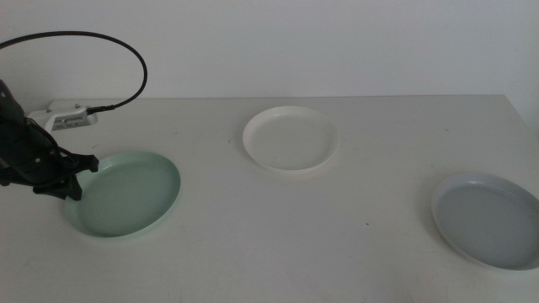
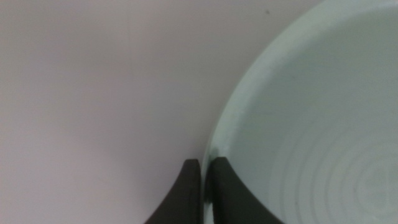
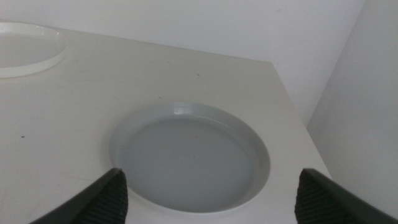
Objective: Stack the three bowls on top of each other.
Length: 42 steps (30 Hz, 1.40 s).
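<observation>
My left gripper will let go of the mint green bowl on the bare tabletop (image 1: 305, 231) just in front of the white bowl.
The mint green bowl (image 1: 128, 194) lies at the table's left. My left gripper (image 1: 82, 175) is shut on its left rim; the left wrist view shows the two jaws (image 2: 206, 173) pinching the bowl's rim (image 2: 311, 118). The white bowl (image 1: 291, 139) sits at the back middle and also shows in the right wrist view (image 3: 25, 46). The pale grey-blue bowl (image 1: 488, 219) rests at the front right. My right gripper (image 3: 211, 186) is out of the middle view; it hovers open just short of the grey-blue bowl (image 3: 189, 158), its jaws spread narrower than the bowl.
A white block (image 1: 67, 115) with a black cable (image 1: 126, 46) is mounted on my left arm. The table's right edge (image 3: 292, 118) runs close beside the grey-blue bowl. Bare tabletop (image 1: 286, 236) lies between the bowls.
</observation>
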Tool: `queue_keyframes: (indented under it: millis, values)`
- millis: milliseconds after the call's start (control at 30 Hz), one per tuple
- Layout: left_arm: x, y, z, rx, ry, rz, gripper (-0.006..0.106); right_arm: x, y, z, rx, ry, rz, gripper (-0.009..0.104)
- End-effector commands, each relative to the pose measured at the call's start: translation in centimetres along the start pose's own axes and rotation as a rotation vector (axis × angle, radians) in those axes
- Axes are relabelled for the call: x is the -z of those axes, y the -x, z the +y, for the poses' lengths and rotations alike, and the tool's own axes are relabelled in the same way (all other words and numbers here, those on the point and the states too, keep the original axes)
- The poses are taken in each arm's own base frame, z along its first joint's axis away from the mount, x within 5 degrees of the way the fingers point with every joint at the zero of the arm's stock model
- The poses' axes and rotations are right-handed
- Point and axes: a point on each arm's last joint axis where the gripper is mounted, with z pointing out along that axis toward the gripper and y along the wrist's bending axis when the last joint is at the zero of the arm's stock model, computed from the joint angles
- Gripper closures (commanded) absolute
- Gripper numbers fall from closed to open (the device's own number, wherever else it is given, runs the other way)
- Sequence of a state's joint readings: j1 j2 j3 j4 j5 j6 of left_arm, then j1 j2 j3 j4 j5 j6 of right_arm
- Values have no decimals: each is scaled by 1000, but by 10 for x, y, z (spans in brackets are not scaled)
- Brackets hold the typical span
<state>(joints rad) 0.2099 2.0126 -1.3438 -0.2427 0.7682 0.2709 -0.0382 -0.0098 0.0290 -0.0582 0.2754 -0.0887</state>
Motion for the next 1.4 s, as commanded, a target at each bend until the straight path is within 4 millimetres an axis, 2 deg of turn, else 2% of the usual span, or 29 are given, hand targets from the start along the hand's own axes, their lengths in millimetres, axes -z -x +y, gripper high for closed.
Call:
queue_keyframes:
  millis: [0,133,233,400,533,667,900,1100,1367]
  values:
    - [27,4,-6,8,-18,-43,100,3,10,-2,12,-20,-106,19]
    - [60,1,-15,3,-39,-74,100,3,10,-2,12,-20,-106,19]
    - [84,-9,-29,2,-81,-96,100,3,10,-2,12,-20,-106,19]
    - [113,-38,-67,13,-117,-198,100,3,10,-2,12,-20,-106,19]
    - [123,-50,-105,-5,-170,-214,100,3,10,-2,12,-20,-106,19]
    - [116,-57,-148,-30,-229,-197,100,3,10,-2,12,-20,-106,19]
    - [85,-76,-217,-145,-289,-146,100,3,10,-2,12,-20,-106,19]
    - [57,-82,-247,-159,-318,-151,100,3,10,-2,12,-20,-106,19]
    - [31,-84,-261,-148,-328,-162,100,3,10,-2,12,-20,-106,19]
